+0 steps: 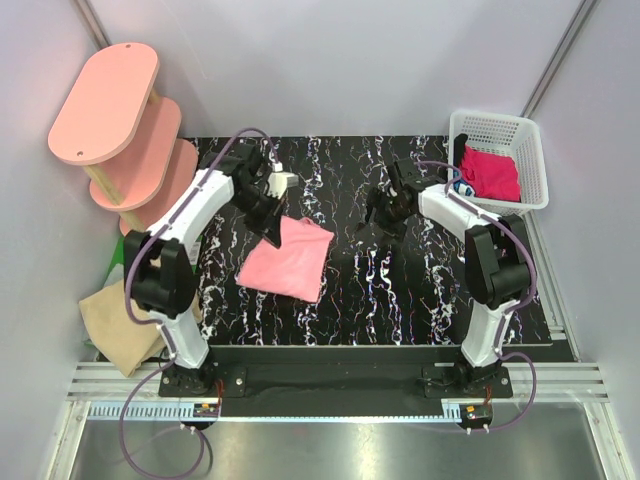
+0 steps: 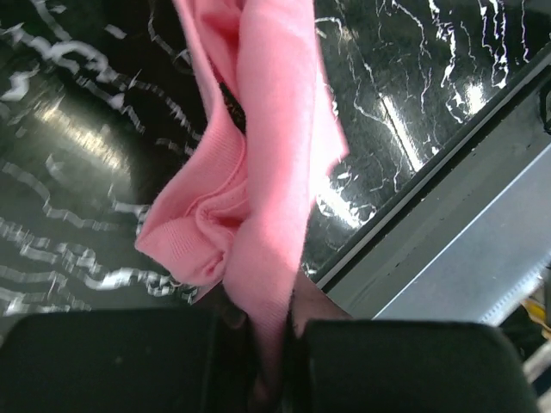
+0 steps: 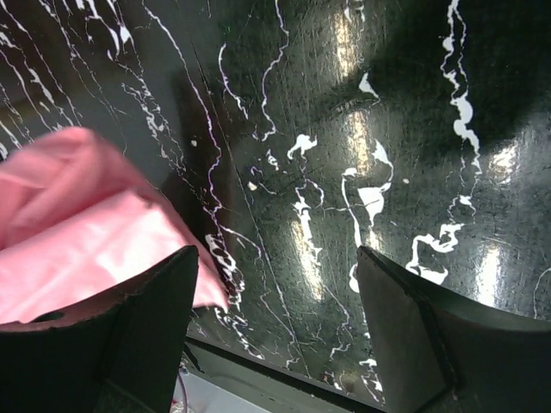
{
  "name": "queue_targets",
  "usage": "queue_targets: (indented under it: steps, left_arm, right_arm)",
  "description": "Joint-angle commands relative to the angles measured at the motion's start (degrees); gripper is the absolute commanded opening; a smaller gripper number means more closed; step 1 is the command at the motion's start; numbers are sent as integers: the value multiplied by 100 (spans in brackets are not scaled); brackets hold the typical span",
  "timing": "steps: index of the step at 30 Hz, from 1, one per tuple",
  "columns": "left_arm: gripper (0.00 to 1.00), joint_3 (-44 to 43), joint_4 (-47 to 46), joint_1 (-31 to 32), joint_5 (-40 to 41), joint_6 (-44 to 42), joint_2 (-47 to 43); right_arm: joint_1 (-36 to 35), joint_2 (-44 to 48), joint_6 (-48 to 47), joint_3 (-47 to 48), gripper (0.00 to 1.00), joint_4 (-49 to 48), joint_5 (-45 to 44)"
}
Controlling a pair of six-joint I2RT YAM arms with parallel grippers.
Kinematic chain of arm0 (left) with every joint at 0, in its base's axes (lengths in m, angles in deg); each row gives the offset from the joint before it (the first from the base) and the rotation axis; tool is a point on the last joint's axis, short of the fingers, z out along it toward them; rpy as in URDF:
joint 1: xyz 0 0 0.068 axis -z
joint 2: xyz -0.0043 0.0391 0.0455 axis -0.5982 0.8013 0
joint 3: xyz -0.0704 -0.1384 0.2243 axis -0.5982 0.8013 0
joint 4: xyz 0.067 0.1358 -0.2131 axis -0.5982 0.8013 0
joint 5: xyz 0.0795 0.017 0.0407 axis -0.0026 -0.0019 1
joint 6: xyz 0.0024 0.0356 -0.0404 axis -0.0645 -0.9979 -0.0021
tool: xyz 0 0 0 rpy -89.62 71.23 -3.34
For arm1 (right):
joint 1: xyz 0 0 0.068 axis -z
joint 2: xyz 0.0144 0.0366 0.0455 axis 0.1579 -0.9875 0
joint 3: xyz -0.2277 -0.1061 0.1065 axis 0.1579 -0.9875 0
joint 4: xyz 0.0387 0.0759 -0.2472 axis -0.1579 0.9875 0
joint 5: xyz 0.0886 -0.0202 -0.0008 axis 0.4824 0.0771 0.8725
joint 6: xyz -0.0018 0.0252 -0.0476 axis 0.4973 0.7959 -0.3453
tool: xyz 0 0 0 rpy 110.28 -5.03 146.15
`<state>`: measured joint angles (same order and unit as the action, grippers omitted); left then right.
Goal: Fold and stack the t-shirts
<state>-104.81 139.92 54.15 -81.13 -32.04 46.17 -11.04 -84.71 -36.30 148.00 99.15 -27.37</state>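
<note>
My left gripper will let go of the salmon-pink t-shirt on top of the tan t-shirt [image 1: 126, 307] at the left end of the black marbled table.
A salmon-pink t-shirt [image 1: 290, 262] hangs folded from my left gripper above the black marbled table [image 1: 400, 300], left of centre. My left gripper [image 1: 270, 234] is shut on its far left corner. In the left wrist view the pink cloth [image 2: 258, 163] runs down between the closed fingers of the left gripper [image 2: 280, 344]. My right gripper [image 1: 383, 217] hangs open over bare table to the right of the shirt, with nothing between its fingers. The right wrist view shows the right gripper [image 3: 275, 301] with the pink shirt [image 3: 77, 249] beside its left finger. A magenta-red t-shirt [image 1: 490, 172] sits in the basket. A tan t-shirt [image 1: 125, 322] lies at the table's left end.
A white lattice basket [image 1: 530, 150] stands at the table's far right corner. Pink oval shelf boards [image 1: 115, 110] rise at the far left. A metal rail [image 1: 340, 385] runs along the near edge behind the arm bases.
</note>
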Motion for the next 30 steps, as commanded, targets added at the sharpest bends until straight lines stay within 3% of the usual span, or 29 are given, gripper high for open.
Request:
queue_targets:
  steps: [1, 9, 15, 25, 30]
  left_arm:
    - [0, 393, 393, -36, 537, 119, -406]
    - [0, 825, 973, -45, 1353, 409, -1513]
    - [0, 561, 1122, -167, 1839, 392, -2463]
    - [0, 684, 1333, -1607, 1778, -337, -3070]
    - [0, 588, 1535, -1679, 1856, -566, -3316]
  right_arm:
    - [-10, 408, -142, -191, 82, 18, -200]
    - [122, 831, -300, -719, 82, -184, -166]
    - [166, 1059, -335, -956, 82, -298, -60]
    - [228, 1262, -353, -1115, 82, -290, -42]
    - [228, 1262, -309, -1097, 82, -298, -33]
